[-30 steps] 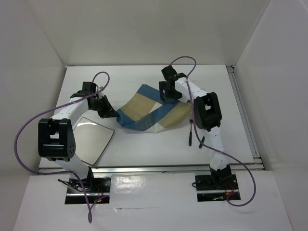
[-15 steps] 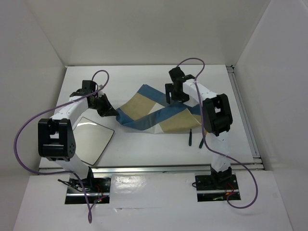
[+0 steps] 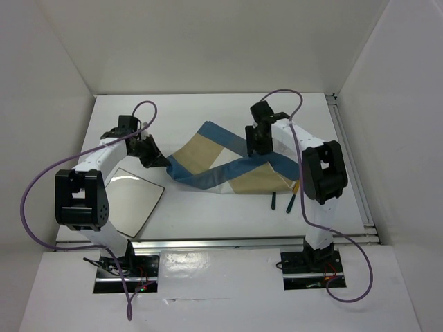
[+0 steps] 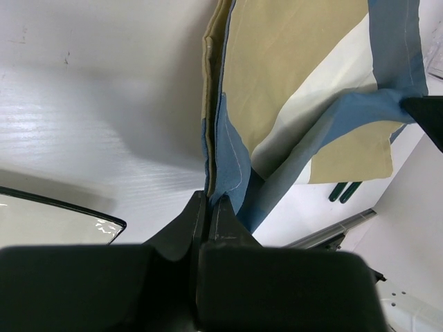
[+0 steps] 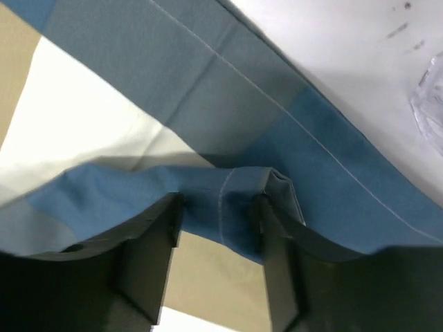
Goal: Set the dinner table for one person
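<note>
The placemat's bunched corner sits crooked between the open fingers of my right gripper, so next I turn that gripper and pinch the corner's stitched edge (image 5: 280, 185) before I lift it.
A blue-and-tan cloth placemat (image 3: 208, 155) lies twisted and partly raised over the middle of the white dinner table (image 3: 311, 117). My left gripper (image 3: 163, 164) is shut on its left corner; in the left wrist view the jaws (image 4: 210, 200) pinch the doubled hem of the placemat (image 4: 291, 69). My right gripper (image 3: 257, 149) stands over the blue band at the right. In the right wrist view its fingers (image 5: 218, 207) are apart, with a raised fold of the placemat (image 5: 228, 90) bunched between them.
A square white plate (image 3: 131, 200) sits near the front left, by my left arm. Two dark green utensil handles (image 3: 273, 202) stick out from under the placemat's right edge. Metal rails (image 3: 353, 173) run along the table's right and front edges.
My right gripper has moved right and a little nearer, the cloth's blue band going with it and now covering the utensils' upper ends. Its jaws have narrowed. The left arm has not moved.
</note>
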`<action>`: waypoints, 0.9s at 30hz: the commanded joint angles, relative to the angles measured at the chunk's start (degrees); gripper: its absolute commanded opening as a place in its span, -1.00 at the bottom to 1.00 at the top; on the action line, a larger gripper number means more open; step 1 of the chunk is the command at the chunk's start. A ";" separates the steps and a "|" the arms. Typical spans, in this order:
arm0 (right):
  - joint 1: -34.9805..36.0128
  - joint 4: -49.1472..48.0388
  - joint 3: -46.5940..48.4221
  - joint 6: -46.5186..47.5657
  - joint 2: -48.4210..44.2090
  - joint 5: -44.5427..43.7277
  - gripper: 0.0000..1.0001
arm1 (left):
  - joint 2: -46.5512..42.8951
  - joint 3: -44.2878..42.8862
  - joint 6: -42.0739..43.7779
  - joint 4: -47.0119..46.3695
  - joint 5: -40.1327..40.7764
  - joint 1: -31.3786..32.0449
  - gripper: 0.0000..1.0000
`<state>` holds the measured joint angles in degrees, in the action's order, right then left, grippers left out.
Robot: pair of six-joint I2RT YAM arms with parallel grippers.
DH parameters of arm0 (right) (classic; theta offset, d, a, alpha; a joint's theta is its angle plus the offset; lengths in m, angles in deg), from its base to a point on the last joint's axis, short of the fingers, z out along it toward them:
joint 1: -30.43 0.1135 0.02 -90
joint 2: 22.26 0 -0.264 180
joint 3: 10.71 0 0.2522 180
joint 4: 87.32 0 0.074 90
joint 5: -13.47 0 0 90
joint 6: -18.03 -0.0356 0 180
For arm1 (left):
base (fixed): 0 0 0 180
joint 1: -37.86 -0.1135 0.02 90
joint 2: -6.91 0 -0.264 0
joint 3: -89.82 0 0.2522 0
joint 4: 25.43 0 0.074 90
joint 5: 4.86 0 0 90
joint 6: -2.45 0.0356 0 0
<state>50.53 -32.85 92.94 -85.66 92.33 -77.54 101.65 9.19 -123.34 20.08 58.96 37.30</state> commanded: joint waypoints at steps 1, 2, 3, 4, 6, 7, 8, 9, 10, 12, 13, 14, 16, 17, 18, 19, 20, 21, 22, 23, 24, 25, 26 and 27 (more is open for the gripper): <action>-0.15 -1.33 -1.73 -0.54 -4.81 0.06 0.08 | 0.53 -1.68 1.34 -0.11 -0.28 0.03 -1.00; -0.15 -1.33 -2.52 -1.15 -5.51 -1.60 0.08 | 0.53 -1.68 1.34 -0.11 -0.28 0.03 -1.00; -0.15 -1.33 -2.52 -1.16 -5.51 -2.49 0.17 | 0.53 -1.68 1.34 -0.11 -0.28 0.03 -1.00; -0.15 -0.72 -2.52 -1.16 -5.51 -4.50 0.31 | 0.53 -1.68 1.34 -0.11 -0.28 0.03 -1.00; -0.15 0.59 -1.74 -2.73 -6.65 -6.53 0.48 | 0.53 -1.68 1.34 -0.11 -0.28 0.03 -1.00; -0.15 0.60 -1.73 -3.26 -6.66 -7.59 0.52 | 0.53 -1.68 1.34 -0.11 -0.28 0.03 -1.00; -0.15 1.21 -0.95 -3.27 -8.22 -9.16 0.52 | 0.53 -1.68 1.34 -0.11 -0.28 0.03 -1.00; -0.15 1.82 0.19 -5.18 -8.76 -10.05 0.52 | 0.53 -1.68 1.34 -0.11 -0.28 0.03 -1.00; -0.15 1.83 0.72 -5.99 -9.37 -10.84 0.52 | 0.53 -1.68 1.34 -0.11 -0.28 0.03 -1.00; -0.15 2.36 2.04 -8.70 -10.52 -11.38 0.48 | 0.53 -2.21 1.34 -0.11 -0.28 0.03 -1.00; -0.15 3.31 3.70 -10.02 -10.52 -11.38 0.44 | 0.53 -2.21 1.86 -0.11 -0.28 0.03 -1.00; -0.15 4.11 4.67 -11.17 -10.52 -9.29 0.39 | 0.53 -2.21 1.86 -0.11 -0.28 0.03 -1.00; -0.15 8.31 8.70 -16.06 -7.72 -8.39 0.22 | 0.53 -2.21 1.86 -0.11 -0.80 0.03 -1.00; -0.15 12.86 10.29 -18.45 -6.23 -8.39 0.20 | 0.53 -2.21 1.86 -0.11 -0.81 0.03 -1.00; -0.15 14.99 11.79 -20.48 -2.91 -8.39 0.20 | 0.53 -1.69 1.86 -0.11 -0.81 0.03 -1.00; -0.15 17.02 14.24 -24.24 -1.14 -9.26 0.20 | 0.53 -1.68 1.86 -0.11 -0.81 0.03 -1.00; -0.15 20.69 15.48 -25.84 0.53 -10.48 0.20 | 0.53 -1.68 1.86 -0.63 -0.81 0.03 -1.00; -0.15 21.68 16.45 -27.16 3.60 -11.19 0.20 | 0.53 -1.68 1.86 -0.63 -0.81 0.03 -1.00; 0.46 21.69 17.07 -28.31 4.85 -11.20 0.20 | 0.53 -1.16 1.86 -0.63 -0.81 0.03 -1.00; 0.47 22.48 17.95 -29.19 5.90 -11.20 0.20 | 0.53 -1.16 1.86 -0.63 -0.81 0.03 -1.00; 0.47 22.48 17.96 -29.89 7.39 -11.20 0.20 | 0.53 -1.16 1.86 -0.63 -0.81 0.03 -1.00; 0.47 22.48 18.65 -31.29 8.02 -11.20 0.20 | 0.53 -1.16 2.39 -0.63 -1.33 0.03 -1.00; 0.47 22.48 19.18 -32.09 8.02 -11.20 0.20 | 0.53 -1.16 2.39 -0.63 -1.34 0.03 -1.00; -0.05 21.96 19.19 -32.62 8.81 -10.16 0.20 | 0.53 -1.16 2.39 -0.63 -1.34 0.03 -1.00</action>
<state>50.53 -15.72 109.94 -112.52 100.02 -87.25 101.65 9.16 -122.14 20.06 58.87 37.30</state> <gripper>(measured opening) 0.600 0.054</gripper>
